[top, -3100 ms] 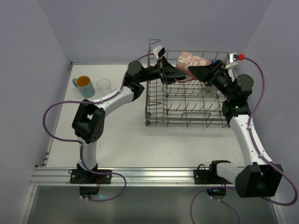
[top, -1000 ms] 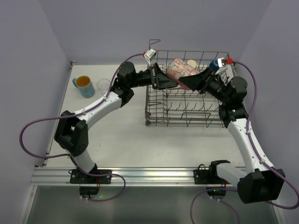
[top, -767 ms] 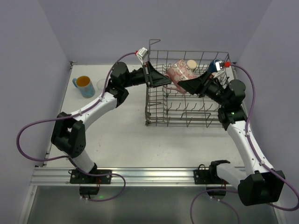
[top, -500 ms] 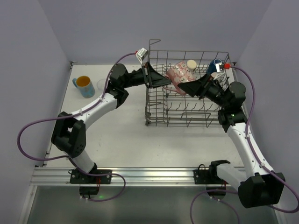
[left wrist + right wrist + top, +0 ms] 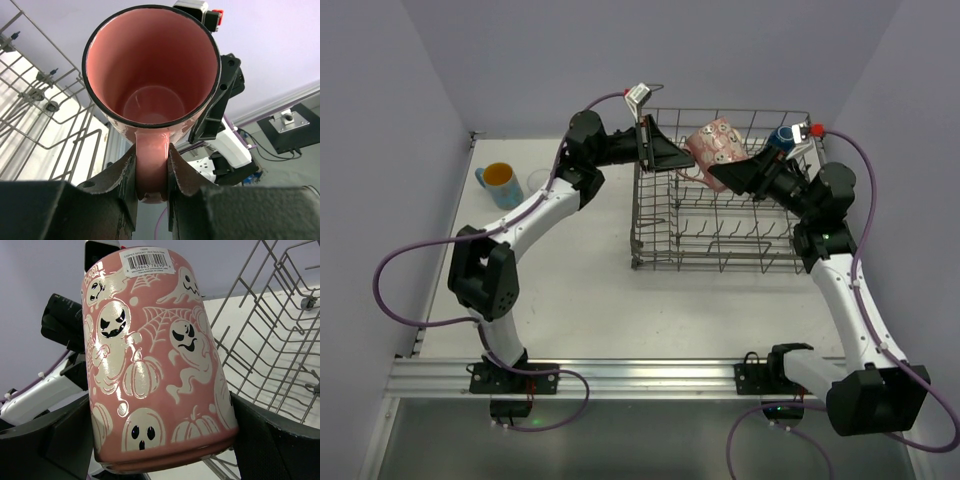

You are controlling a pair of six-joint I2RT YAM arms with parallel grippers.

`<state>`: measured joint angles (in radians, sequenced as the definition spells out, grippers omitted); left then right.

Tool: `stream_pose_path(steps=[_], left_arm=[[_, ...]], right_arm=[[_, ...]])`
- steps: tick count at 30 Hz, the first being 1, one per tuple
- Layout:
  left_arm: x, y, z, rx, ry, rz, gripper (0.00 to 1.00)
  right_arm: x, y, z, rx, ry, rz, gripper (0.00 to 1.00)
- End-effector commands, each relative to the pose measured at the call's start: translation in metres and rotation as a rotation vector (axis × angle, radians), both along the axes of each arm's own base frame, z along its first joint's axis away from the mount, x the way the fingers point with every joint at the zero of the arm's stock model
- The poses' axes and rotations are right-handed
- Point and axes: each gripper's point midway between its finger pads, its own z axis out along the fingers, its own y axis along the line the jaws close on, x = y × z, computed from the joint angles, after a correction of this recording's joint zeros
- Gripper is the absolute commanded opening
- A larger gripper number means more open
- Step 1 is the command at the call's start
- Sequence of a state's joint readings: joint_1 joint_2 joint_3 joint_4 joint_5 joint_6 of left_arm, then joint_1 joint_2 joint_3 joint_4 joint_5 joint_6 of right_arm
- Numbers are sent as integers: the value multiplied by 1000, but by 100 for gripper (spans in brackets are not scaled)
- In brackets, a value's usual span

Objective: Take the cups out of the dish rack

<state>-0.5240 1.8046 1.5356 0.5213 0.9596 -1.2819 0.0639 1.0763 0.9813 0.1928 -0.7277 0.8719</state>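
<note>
My left gripper pinches the pink cup handle's outer part, so it should open and regrip nearer the cup's rim point(image 5: 152, 136) before my right gripper opens.
A pink cup point(image 5: 718, 140) with white ghosts and pumpkins hangs above the back of the grey wire dish rack point(image 5: 720, 225), held from both sides. My left gripper point(image 5: 680, 158) is shut on its handle; the left wrist view looks into the cup's open mouth point(image 5: 150, 75), with the fingers point(image 5: 125, 175) pinching the handle. My right gripper point(image 5: 724, 172) is shut around the cup's body point(image 5: 150, 350). A dark blue mug point(image 5: 782, 137) sits in the rack's back right corner. A light blue mug with an orange inside point(image 5: 498, 183) and a clear glass point(image 5: 538, 181) stand on the table at the left.
The rack's wire wall and prongs show beside the cup in the left wrist view point(image 5: 45, 100) and the right wrist view point(image 5: 270, 340). Purple cables loop off both arms. White table point(image 5: 580, 290) lies in front of the rack.
The pink cup has moved slightly left and toward the front above the rack. My left arm has moved with it, still gripping its handle; my right gripper stays on the body.
</note>
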Motion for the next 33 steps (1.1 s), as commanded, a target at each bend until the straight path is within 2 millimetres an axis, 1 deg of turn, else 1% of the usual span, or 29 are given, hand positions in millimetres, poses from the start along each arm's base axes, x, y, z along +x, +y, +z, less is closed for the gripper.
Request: stream_pose_path(steps=[1,3,4,6,7,8,9,10,11,12,15,16,18,23,26,27,28,30,31,33], left_arm=[[-16,4,23,4,-167,-46,0],[-20,3,19,4,-176,-63,0],[-25,3,17,9,-182,-96,0],[-34,3,15,6,-195,-143,0],[-36,4,14,3,-200,-154,11],[-41,5,18,-9,-227,-166,21],[-45,7,16,-8,-235,-192,27],[-49,8,17,-16,-260,-207,39],[-53,10,19,-20,-274,-221,44],[-58,12,20,-22,-283,-246,52],[-62,13,19,-24,-303,-264,62],[-62,13,19,-25,-310,-268,64],[-63,13,16,-25,-313,-280,66],[-59,8,7,-19,-278,-275,65],[-53,4,8,-25,-260,-253,63],[-50,2,9,-28,-253,-236,58],[-45,0,6,-17,-223,-222,56],[-39,-5,9,-23,-205,-191,54],[-37,-9,4,-12,-178,-191,54],[-31,-14,6,-11,-163,-167,54]], right_arm=[[3,-9,20,-21,-44,-44,0],[0,-8,22,-26,-49,-32,0],[0,-7,21,-27,-40,-27,0],[-1,-7,25,-36,-50,-17,0],[-2,-6,27,-35,-55,-13,0],[-3,-6,28,-35,-57,-8,0],[-4,-6,29,-35,-59,-5,0],[-5,-5,30,-36,-60,1,0],[-5,-5,31,-41,-63,4,0],[-6,-4,29,-45,-54,8,0],[-8,-2,31,-49,-64,26,0],[-9,-2,31,-50,-66,34,0],[-8,-3,32,-48,-63,23,0],[-10,-1,38,-35,-67,41,0],[-9,-1,40,-33,-75,32,0],[-10,-2,41,-33,-80,32,0],[-9,-2,42,-37,-82,28,0],[-10,-2,43,-37,-87,27,0],[-10,-2,43,-40,-89,28,0],[-11,-2,45,-43,-98,30,0]])
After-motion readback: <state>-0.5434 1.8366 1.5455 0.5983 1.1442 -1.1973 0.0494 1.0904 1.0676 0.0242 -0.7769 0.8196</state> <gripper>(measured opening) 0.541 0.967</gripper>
